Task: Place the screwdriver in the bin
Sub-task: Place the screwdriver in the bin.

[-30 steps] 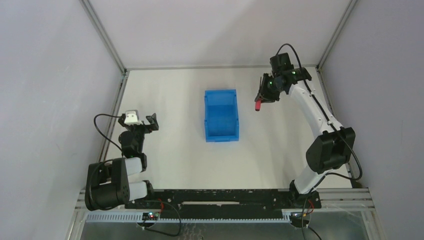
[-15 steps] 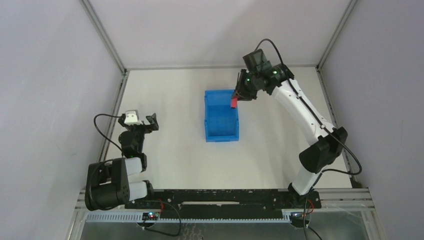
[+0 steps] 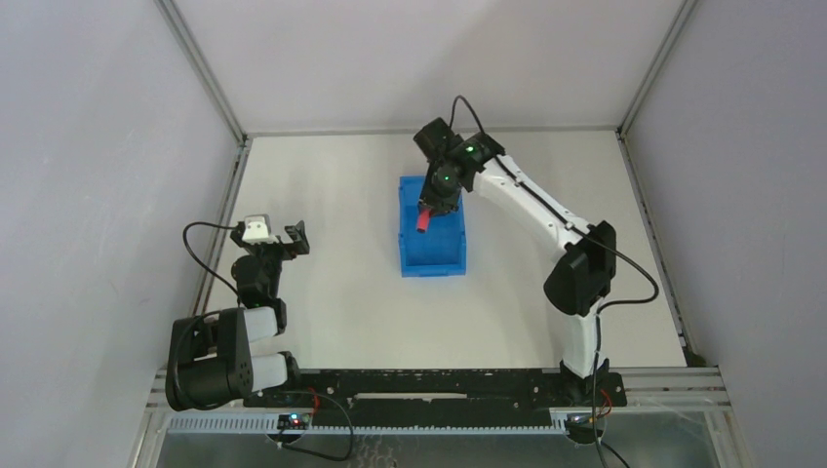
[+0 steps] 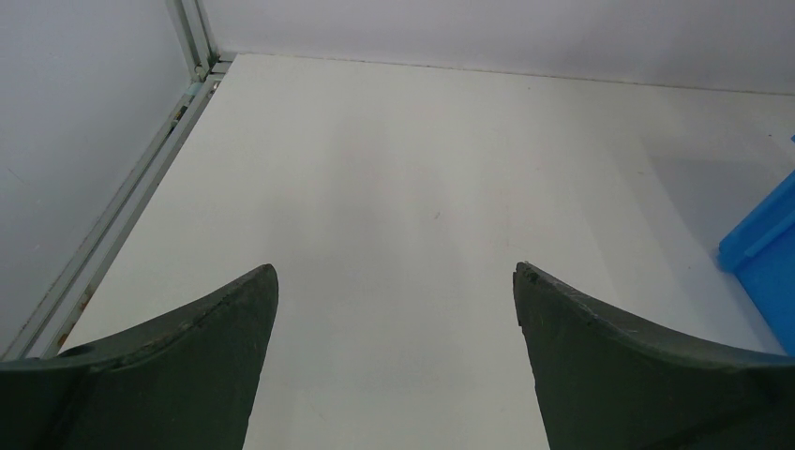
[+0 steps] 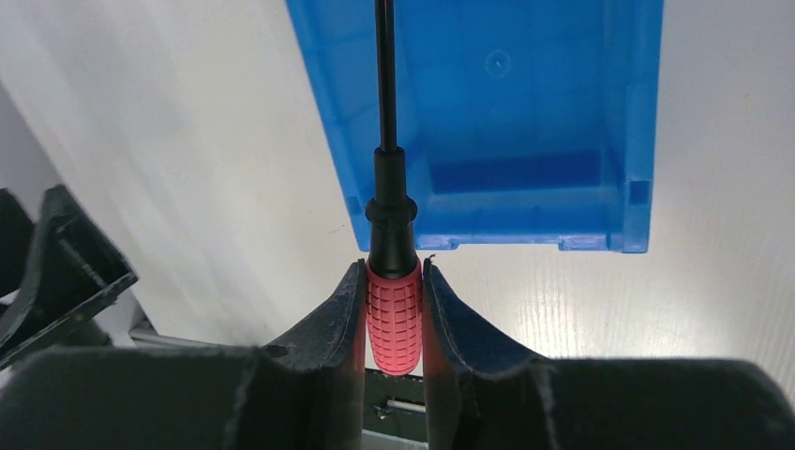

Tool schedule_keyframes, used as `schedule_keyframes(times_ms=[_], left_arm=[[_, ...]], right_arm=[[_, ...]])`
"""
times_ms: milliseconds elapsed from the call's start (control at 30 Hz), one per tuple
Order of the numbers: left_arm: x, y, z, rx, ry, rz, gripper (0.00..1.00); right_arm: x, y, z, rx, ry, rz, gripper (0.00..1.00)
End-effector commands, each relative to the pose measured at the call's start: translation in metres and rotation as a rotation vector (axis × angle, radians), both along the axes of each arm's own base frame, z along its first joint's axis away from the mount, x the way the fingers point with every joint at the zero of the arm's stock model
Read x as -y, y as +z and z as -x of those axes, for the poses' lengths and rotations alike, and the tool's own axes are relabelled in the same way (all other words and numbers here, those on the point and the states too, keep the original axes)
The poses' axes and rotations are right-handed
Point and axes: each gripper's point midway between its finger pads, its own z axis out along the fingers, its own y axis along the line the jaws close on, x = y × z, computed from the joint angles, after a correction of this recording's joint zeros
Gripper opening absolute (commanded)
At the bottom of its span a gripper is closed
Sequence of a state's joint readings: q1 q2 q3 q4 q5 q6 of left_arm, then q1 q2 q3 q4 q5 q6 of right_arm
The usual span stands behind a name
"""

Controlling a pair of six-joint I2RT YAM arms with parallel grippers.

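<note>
The screwdriver will go down on the blue bin's bottom (image 3: pixel 431 241) (image 5: pixel 494 105) as I set it there with my right gripper, its red handle pointing toward the bin's near side.
The bright blue bin (image 3: pixel 432 244) stands in the middle of the table; it also shows in the right wrist view (image 5: pixel 525 103). My right gripper (image 3: pixel 427 210) hovers over the bin's far part, shut on the screwdriver (image 3: pixel 422 222). In the right wrist view the gripper (image 5: pixel 394 272) clamps the red ribbed handle (image 5: pixel 393 319), and the thin black shaft (image 5: pixel 383 75) points out over the bin's inside. My left gripper (image 3: pixel 273 235) rests open and empty at the left, far from the bin. In the left wrist view its fingers (image 4: pixel 216 337) stand wide apart above bare table.
The white table (image 3: pixel 341 292) is walled in by grey panels and metal frame rails (image 3: pixel 224 210). A corner of the bin (image 4: pixel 764 253) shows at the right edge of the left wrist view. The arm bases sit on the black rail (image 3: pixel 429 385) at the near edge.
My right arm has swung left from the table's far right, carrying the screwdriver to above the bin. The left arm has not moved.
</note>
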State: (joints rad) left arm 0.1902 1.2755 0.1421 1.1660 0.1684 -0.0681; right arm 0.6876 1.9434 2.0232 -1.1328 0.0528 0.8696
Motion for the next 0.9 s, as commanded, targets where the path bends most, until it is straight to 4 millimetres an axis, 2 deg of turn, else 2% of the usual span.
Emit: schedule_keyframes(times_ms=[0, 200, 400, 867], left_arm=[[0.0, 0.006, 0.003, 0.033, -0.003, -0.023, 1.0], [0.0, 0.006, 0.003, 0.032, -0.003, -0.022, 1.0], [0.0, 0.006, 0.003, 0.032, -0.002, -0.022, 1.0], [0.001, 0.006, 0.003, 0.032, -0.005, -0.023, 1.0]], right_arm=[[-0.008, -0.009, 0.0, -0.018, -0.067, 0.023, 0.23], [-0.017, -0.041, -0.003, -0.065, -0.089, 0.068, 0.23], [-0.015, -0.069, -0.01, -0.091, -0.113, 0.119, 0.23], [-0.012, -0.121, -0.026, -0.123, -0.165, 0.208, 0.22]])
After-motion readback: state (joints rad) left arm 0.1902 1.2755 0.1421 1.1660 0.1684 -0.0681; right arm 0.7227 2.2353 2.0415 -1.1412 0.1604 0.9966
